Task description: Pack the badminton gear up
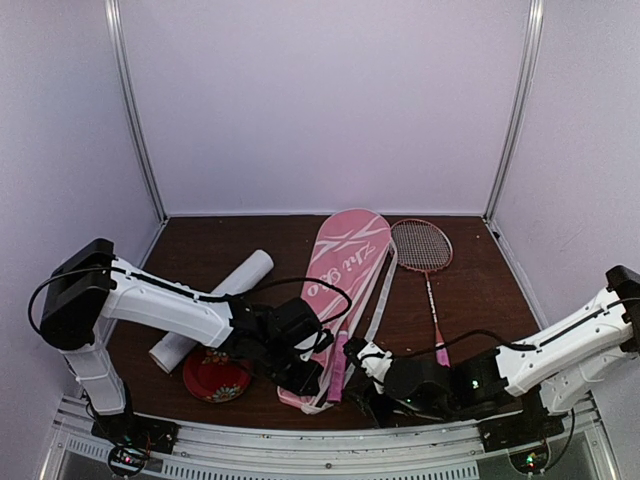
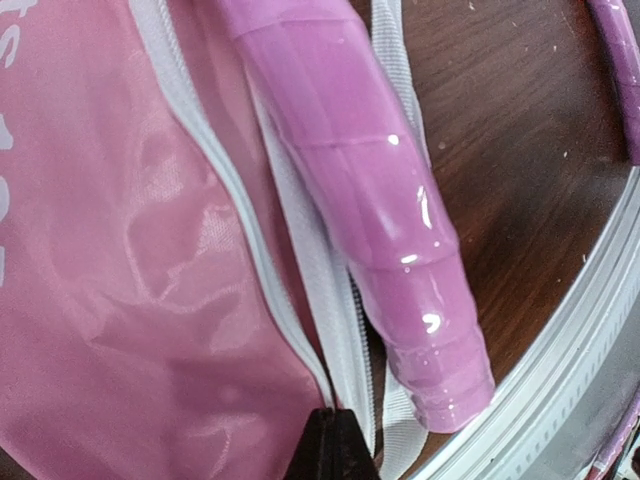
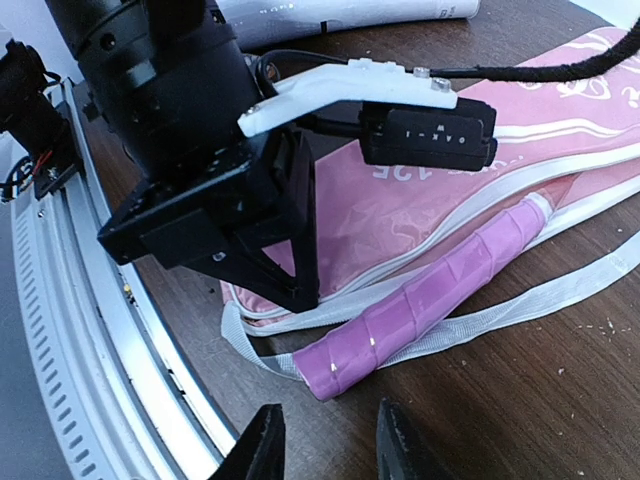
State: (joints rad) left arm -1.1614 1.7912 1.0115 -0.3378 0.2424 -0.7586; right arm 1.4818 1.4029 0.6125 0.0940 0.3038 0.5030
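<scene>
The handle's butt is outside the bag's white zip edge, so next the left gripper pinches and raises that zip edge [image 2: 316, 372] while the right gripper pushes the handle's butt inside.
The long pink bag [image 1: 340, 275] lies open along its white zip edge [image 2: 250, 250]. One racquet's pink handle [image 2: 370, 200] sticks out of its near end [image 3: 430, 295]. A second racquet [image 1: 424, 250] lies on the table to the bag's right, handle toward me. My left gripper [image 2: 335, 445] is shut, its tips pinched on the bag's white zip edge at the near end [image 3: 300, 290]. My right gripper [image 3: 325, 450] hangs open just short of the handle's butt, nothing between its fingers [image 3: 262, 445]. The white tube [image 1: 213, 308] lies left of the bag.
A red floral plate [image 1: 215, 378] sits by the near edge under the left arm. The bag's white strap [image 3: 560, 295] trails over the wooden table beside the handle. The metal rail [image 3: 90, 330] of the table's front edge runs close to both grippers.
</scene>
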